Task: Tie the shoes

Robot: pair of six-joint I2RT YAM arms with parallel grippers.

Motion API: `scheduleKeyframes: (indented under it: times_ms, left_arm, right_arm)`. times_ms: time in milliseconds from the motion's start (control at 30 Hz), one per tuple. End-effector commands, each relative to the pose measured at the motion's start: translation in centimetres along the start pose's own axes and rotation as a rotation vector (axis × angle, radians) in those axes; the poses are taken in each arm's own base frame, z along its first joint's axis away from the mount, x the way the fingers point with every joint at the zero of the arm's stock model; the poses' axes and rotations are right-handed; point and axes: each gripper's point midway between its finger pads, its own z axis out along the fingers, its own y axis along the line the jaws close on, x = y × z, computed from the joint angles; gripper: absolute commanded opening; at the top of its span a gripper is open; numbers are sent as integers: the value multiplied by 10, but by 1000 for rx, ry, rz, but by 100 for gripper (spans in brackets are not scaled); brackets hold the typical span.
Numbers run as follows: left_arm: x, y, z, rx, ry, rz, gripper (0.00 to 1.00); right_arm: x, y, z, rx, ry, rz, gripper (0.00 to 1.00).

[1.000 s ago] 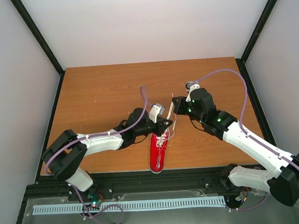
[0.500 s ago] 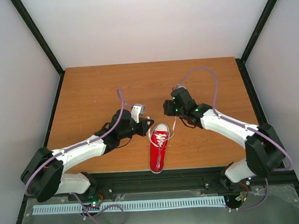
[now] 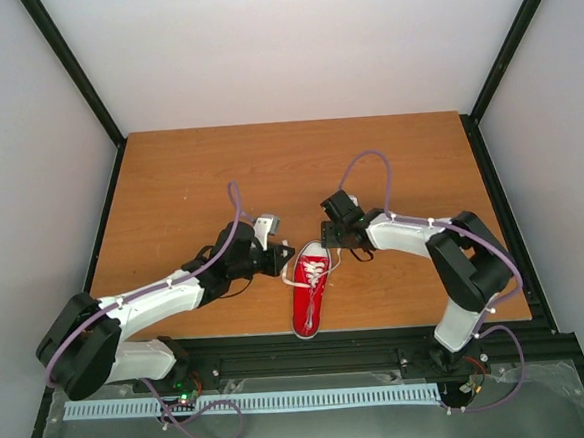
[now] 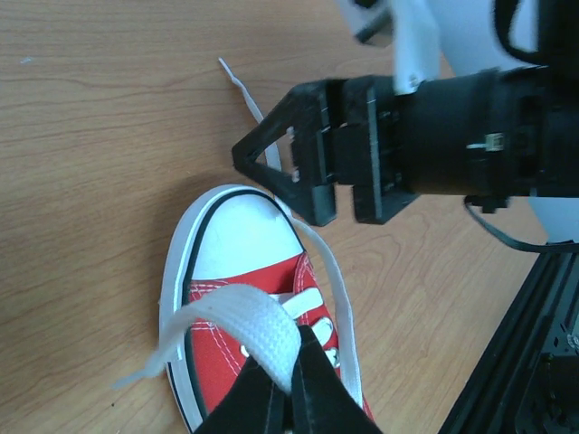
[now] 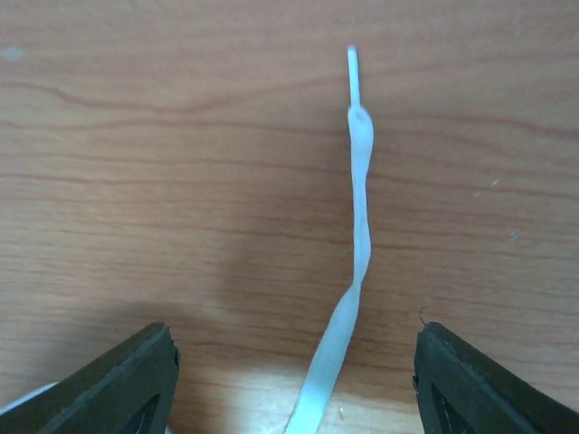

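The other lace lies loose beyond the shoe's toe, so my right gripper needs to lift it over my left gripper, which should open and pinch it with the loop [image 4: 253,324].
The red shoe [image 3: 307,303] with white sole lies near the table's front edge, and its white toe cap [image 4: 237,226] points away from the arms. My left gripper [image 4: 291,375] is shut on a white lace loop [image 4: 240,316] lifted over the shoe's left side. It also shows in the top view as the left gripper [image 3: 286,256]. My right gripper [image 5: 296,353] stands open just above the table beyond the toe. The other lace [image 5: 360,199] lies loose on the wood between its fingers. The left wrist view shows that right gripper [image 4: 303,172] low by the toe cap.
The wooden table [image 3: 199,185] stretches back behind the shoe to white walls with black corner posts. A black frame rail [image 4: 529,353] runs along the near edge, close to the shoe's heel. Purple cables arc above both arms.
My right gripper has opened and let go of its lace, dropping down toward the shoe's toe. The left gripper has pulled its lace to the left.
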Motion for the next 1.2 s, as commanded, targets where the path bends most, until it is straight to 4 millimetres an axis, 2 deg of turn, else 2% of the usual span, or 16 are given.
scheduleKeyframes:
  times_ms: [0, 67, 133, 200, 300, 333, 433, 600, 733, 833, 1033, 1167]
  left_arm:
    - [-1, -9, -4, 52, -4, 26, 1]
    - [0, -11, -4, 64, -5, 31, 1]
    - [2, -11, -5, 68, -2, 37, 1]
    - [2, -11, -4, 65, 1, 43, 1]
    - [3, -12, -3, 71, 6, 50, 1]
    - [3, -12, -3, 76, 6, 56, 1]
    - [4, -15, 0, 95, 11, 74, 1]
    - [2, -26, 6, 151, 35, 114, 1]
    - [2, -34, 10, 193, 58, 149, 2]
    - [2, -44, 12, 246, 76, 184, 4]
    - [10, -67, 19, 392, 156, 244, 11]
    - [11, -73, 25, 433, 179, 253, 15]
  right_arm:
    - [10, 1, 16, 34, 46, -17, 72]
    - [15, 2, 24, 45, 71, -33, 69]
    - [18, 3, 30, 48, 85, -41, 59]
    - [21, 2, 35, 56, 92, -45, 43]
    - [24, 0, 39, 64, 100, -45, 12]
    - [23, 1, 38, 62, 95, -43, 4]
    - [14, 2, 27, 46, 49, -31, 3]
    - [-18, 5, -19, -7, -105, 2, 3]
    - [-36, 5, -60, -64, -221, 30, 3]
    - [-42, 6, -84, -110, -277, 34, 3]
    - [-51, 19, -130, -265, -363, 46, 3]
    - [-63, 23, -162, -329, -439, 60, 3]
